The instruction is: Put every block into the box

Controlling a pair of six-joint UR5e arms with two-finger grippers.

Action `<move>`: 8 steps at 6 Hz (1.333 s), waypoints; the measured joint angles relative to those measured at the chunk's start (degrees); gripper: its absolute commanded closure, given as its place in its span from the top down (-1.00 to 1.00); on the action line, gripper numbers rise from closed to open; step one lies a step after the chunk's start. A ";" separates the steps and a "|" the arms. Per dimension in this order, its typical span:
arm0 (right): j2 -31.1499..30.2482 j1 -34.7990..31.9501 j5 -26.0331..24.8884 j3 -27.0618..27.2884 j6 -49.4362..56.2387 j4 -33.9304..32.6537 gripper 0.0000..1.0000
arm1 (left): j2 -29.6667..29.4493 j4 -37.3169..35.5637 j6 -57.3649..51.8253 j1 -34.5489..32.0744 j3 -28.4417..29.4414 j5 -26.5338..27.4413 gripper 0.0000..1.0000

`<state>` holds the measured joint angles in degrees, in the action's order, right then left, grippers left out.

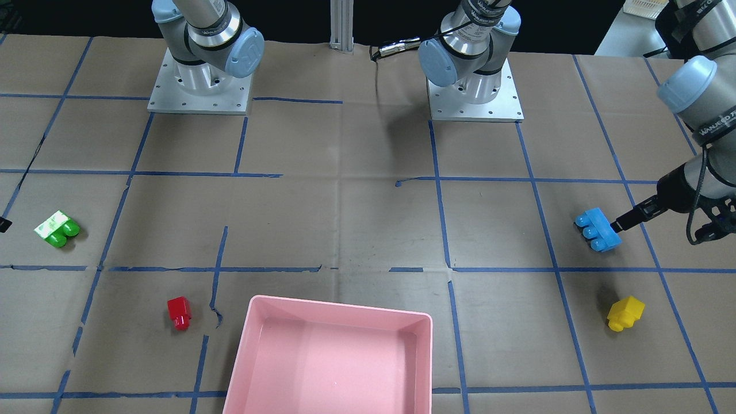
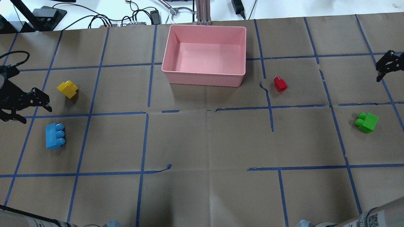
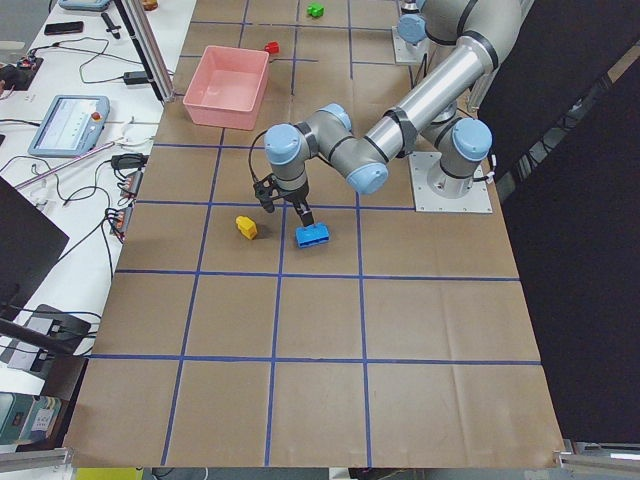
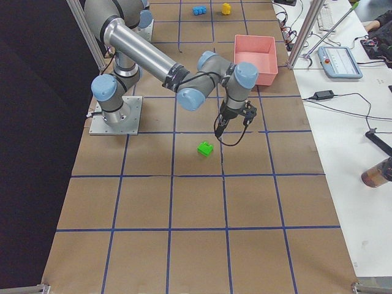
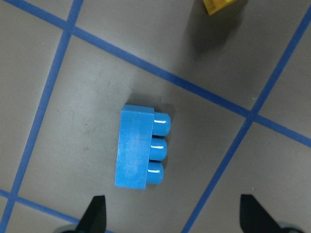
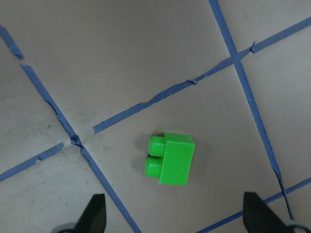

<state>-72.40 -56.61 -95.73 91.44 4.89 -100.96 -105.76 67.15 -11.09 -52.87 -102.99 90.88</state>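
My right gripper is going to close on the middle of the green two-stud block (image 1: pixel 56 228) (image 6: pixel 170 160), with one finger on the block's studs and the other on its flat back.
The blue three-stud block (image 5: pixel 138 151) lies on its side on the table, directly below my open, empty left gripper (image 5: pixel 172 218); it also shows in the overhead view (image 2: pixel 54 136). The yellow block (image 2: pixel 67 89) lies just beyond it. The green two-stud block (image 6: pixel 172 158) lies below my open, empty right gripper (image 6: pixel 174 216), which hovers at the table's right side (image 2: pixel 389 67). The red block (image 2: pixel 280 84) lies right of the pink box (image 2: pixel 203 75), which holds nothing. My left gripper (image 2: pixel 30 108) hovers above the blue block.
The table is covered in brown paper with a blue tape grid. Both arm bases (image 1: pixel 198 86) stand at the robot's edge. Cables and devices (image 2: pixel 135 19) lie beyond the box at the far edge.
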 measured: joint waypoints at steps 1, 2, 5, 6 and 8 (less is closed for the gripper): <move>0.56 0.50 0.27 3.37 -2.41 -2.80 0.98 | -2.23 -3.23 -0.09 0.03 -0.23 1.18 0.97; 1.04 0.93 0.37 7.14 -3.39 -7.16 0.98 | -4.55 -6.64 -0.22 0.05 -0.20 2.16 0.97; 3.67 3.79 0.73 13.67 -3.78 -15.46 0.98 | -8.58 -11.65 0.22 -0.05 -0.76 2.48 0.97; 4.57 3.98 0.76 14.00 -3.90 -15.87 0.98 | -8.65 -11.77 0.38 -0.09 -1.70 2.49 0.97; 5.35 4.05 0.90 14.06 -4.79 -15.95 0.98 | -8.35 -11.76 0.19 -0.16 -3.36 2.50 0.97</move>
<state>-67.05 -52.56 -94.83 105.51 0.10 -116.91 -114.11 55.39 -10.90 -53.04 -106.35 93.38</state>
